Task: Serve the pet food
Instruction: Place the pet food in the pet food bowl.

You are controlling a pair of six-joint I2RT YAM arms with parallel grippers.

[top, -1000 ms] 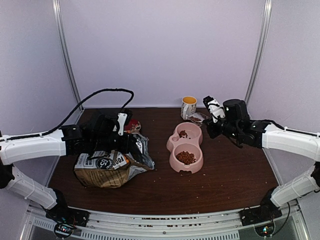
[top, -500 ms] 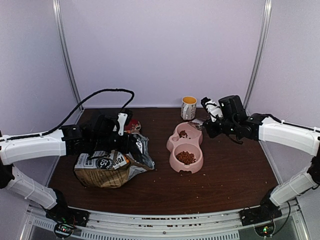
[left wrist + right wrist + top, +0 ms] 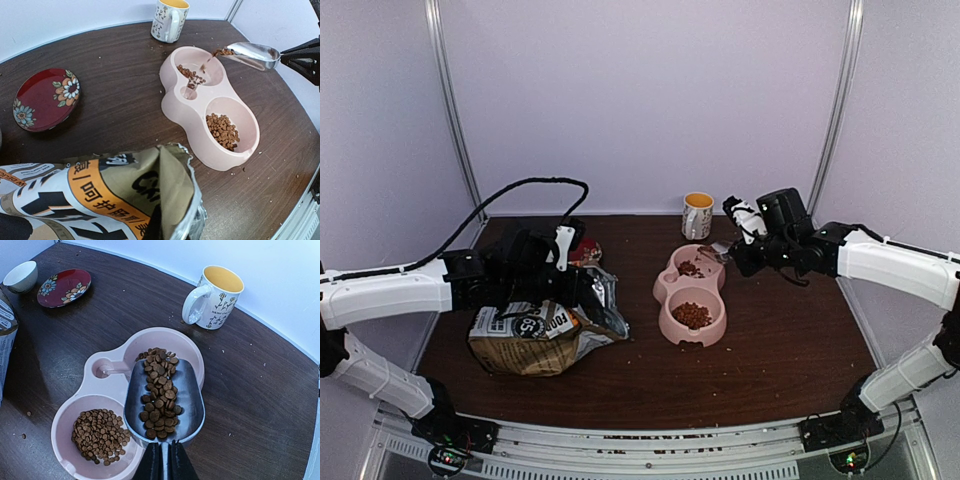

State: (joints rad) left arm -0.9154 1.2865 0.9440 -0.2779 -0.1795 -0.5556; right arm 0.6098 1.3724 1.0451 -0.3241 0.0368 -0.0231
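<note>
Next, I set the metal scoop down with my right gripper on the table (image 3: 759, 301) (image 3: 207, 452) next to the pink double bowl, across from the bag.
The pet food is brown kibble: a heap lies in the metal scoop (image 3: 162, 390), and more trickles off its tip (image 3: 210, 60) into the far cup of the pink double bowl (image 3: 665, 325). The near cup holds a pile (image 3: 692, 315) too. My right gripper (image 3: 164, 452) is shut on the scoop's handle, just right of the bowl's far cup (image 3: 745, 250). The tan bag (image 3: 100, 195) with the orange band leans open-mouthed at the left (image 3: 535, 335). My left gripper (image 3: 535, 275) is shut on the bag's top edge, its fingers hidden behind the paper.
A flowered mug (image 3: 697, 215) stands behind the bowl near the back wall. A red saucer (image 3: 45, 98) and a small white bowl (image 3: 21, 276) sit at the back left. Crumbs dot the wooden table. A black cable arcs over the left arm.
The right gripper has shifted slightly left and tipped the scoop over the far cup, where kibble now falls. The left arm and bag have stayed still.
</note>
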